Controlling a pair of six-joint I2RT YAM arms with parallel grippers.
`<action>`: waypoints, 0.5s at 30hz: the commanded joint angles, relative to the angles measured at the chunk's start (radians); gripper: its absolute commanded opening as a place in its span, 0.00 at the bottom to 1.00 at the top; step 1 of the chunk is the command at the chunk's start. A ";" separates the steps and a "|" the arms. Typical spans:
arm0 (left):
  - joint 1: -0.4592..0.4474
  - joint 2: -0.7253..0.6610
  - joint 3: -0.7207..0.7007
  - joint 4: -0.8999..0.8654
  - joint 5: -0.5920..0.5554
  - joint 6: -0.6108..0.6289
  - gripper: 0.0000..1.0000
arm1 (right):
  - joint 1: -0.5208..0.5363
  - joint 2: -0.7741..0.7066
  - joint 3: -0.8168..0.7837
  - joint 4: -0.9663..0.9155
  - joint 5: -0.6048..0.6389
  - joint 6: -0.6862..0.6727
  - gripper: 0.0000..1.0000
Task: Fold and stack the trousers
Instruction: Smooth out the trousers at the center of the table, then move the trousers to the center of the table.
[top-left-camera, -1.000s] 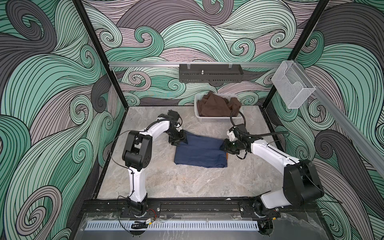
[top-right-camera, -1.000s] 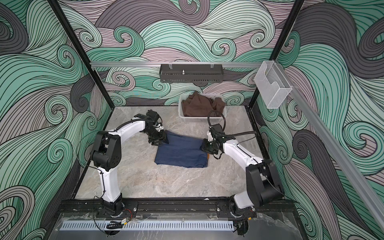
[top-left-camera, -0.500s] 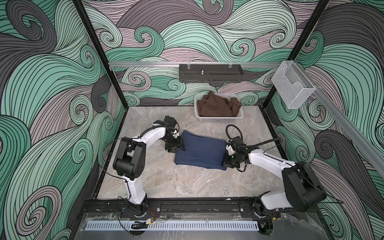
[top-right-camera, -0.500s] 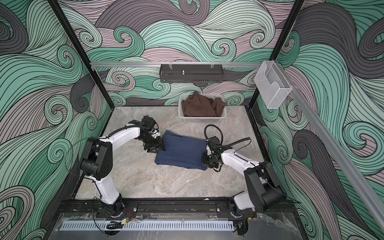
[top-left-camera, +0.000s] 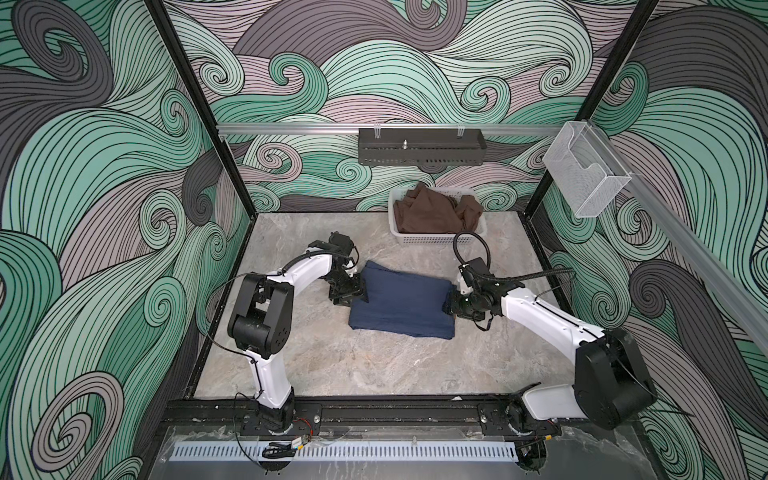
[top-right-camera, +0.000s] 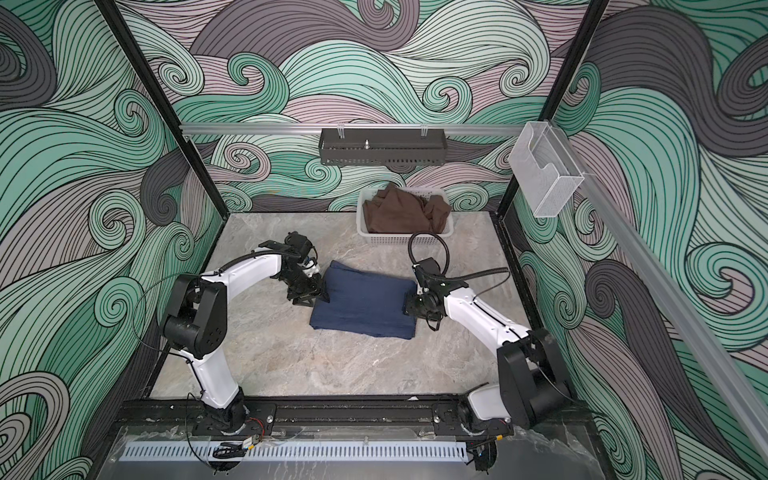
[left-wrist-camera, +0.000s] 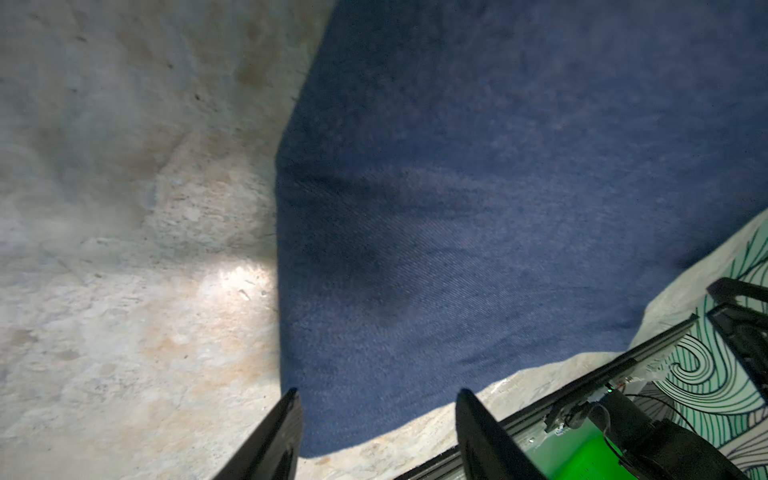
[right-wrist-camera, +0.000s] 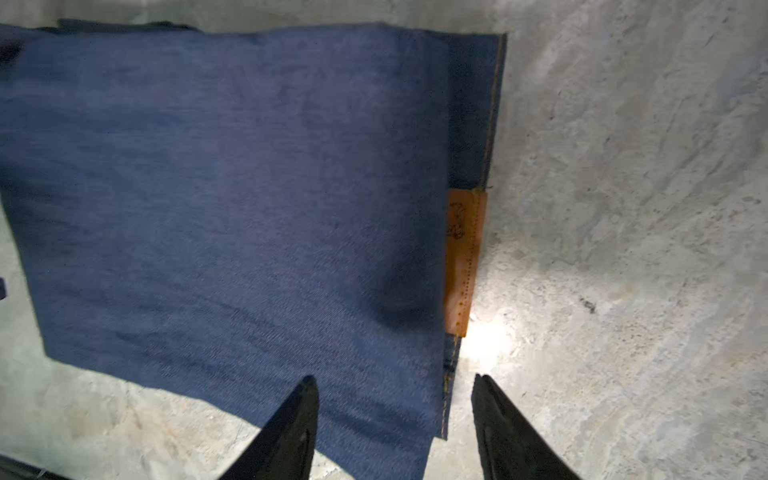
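The folded trousers lie at a slant, so the robot's right gripper should pinch the trousers' edge (right-wrist-camera: 453, 348) by the tan patch and slide them over before the left gripper turns them square.
The trousers (top-left-camera: 401, 302) (top-right-camera: 365, 305) lie folded into a flat dark blue rectangle in the middle of the marble table. A tan waistband patch (right-wrist-camera: 463, 257) peeks out along the fold's right edge. My left gripper (top-left-camera: 353, 293) (left-wrist-camera: 376, 397) hovers at the left edge of the fold, jaws apart, nothing between them. At the right edge my right gripper (top-left-camera: 451, 301) (right-wrist-camera: 395, 384) also stands open and empty, one finger over the denim and one over bare table.
A white basket (top-left-camera: 436, 239) with brown cloth (top-left-camera: 432, 212) stands at the back of the table (top-left-camera: 374, 370). A black rack (top-left-camera: 419, 147) and a clear bin (top-left-camera: 586, 178) hang on the walls. Black rails run along the front edge.
Both arms moved slightly toward the front, while the folded trousers stayed almost in place. The right gripper opened and let go of the right edge. The left gripper stayed open at the left edge.
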 joint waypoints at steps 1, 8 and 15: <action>0.007 0.041 0.028 -0.021 -0.046 0.018 0.63 | -0.013 0.076 0.014 -0.043 0.064 -0.033 0.61; 0.008 0.091 0.058 -0.060 -0.081 0.025 0.63 | -0.010 0.199 0.035 0.021 -0.034 -0.039 0.51; 0.011 0.093 0.111 -0.133 -0.173 0.034 0.63 | 0.070 0.284 0.087 0.079 -0.119 -0.019 0.40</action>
